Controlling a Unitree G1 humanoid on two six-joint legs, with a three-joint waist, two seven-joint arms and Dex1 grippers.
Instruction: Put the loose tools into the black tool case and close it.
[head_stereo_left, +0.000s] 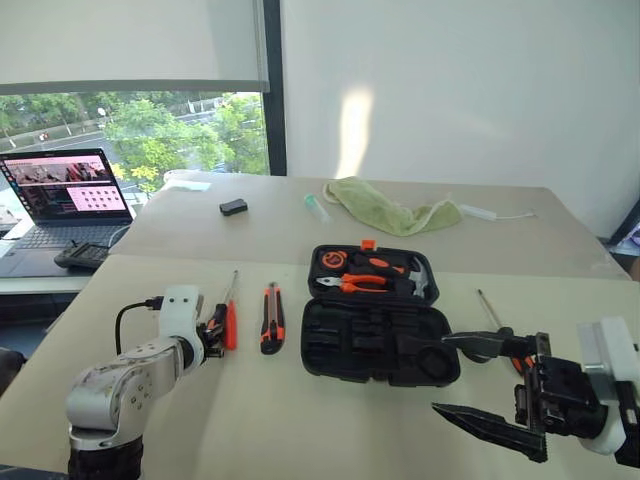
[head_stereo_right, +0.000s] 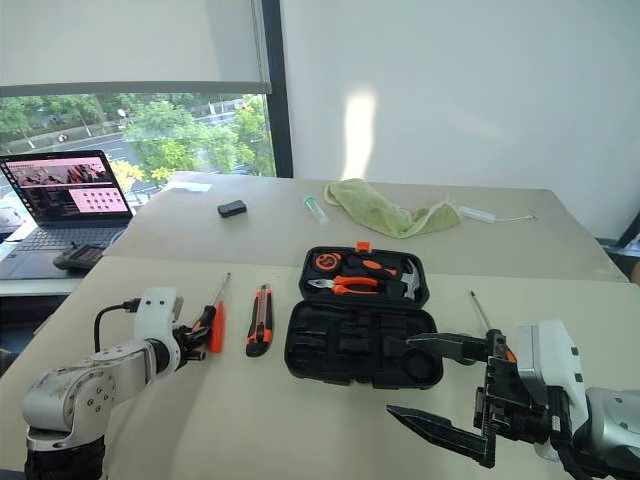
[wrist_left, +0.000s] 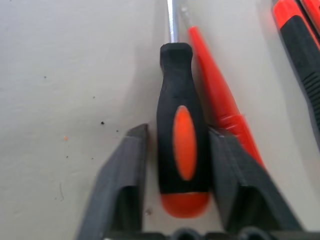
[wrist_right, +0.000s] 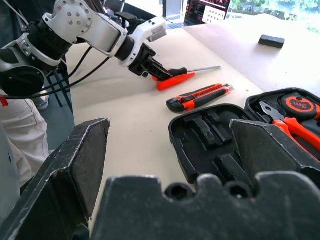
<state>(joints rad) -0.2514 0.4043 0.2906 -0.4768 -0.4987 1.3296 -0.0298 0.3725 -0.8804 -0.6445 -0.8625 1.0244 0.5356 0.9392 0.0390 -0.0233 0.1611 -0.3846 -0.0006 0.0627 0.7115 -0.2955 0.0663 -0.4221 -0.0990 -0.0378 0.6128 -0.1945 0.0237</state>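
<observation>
I will release the black-orange screwdriver, which still rests on the table, with my left gripper in the tool case's near half (head_stereo_left: 351, 310), along the hinge below the pliers.
The black tool case (head_stereo_left: 340, 345) lies open mid-table, with pliers, a hammer and a tape measure fitted in its far half (head_stereo_left: 370, 272). Left of it lie the orange-black utility knife (head_stereo_left: 271, 320), a slim orange tool (head_stereo_left: 230, 325) and a black-orange screwdriver (wrist_left: 182, 145). My left gripper (head_stereo_left: 214, 328) is open around that screwdriver's handle, a finger (wrist_left: 125, 170) on each side, and the tool still rests on the table. A second screwdriver (head_stereo_left: 490, 308) lies right of the case. My right gripper (head_stereo_left: 440, 373) hovers open above the case's near right corner, holding nothing.
An open laptop (head_stereo_left: 65, 195) sits on a side desk at the far left. On the far table are a small black box (head_stereo_left: 233, 207), a green cloth (head_stereo_left: 390, 210) and a white cable (head_stereo_left: 480, 212). Bare tabletop lies in front of the case.
</observation>
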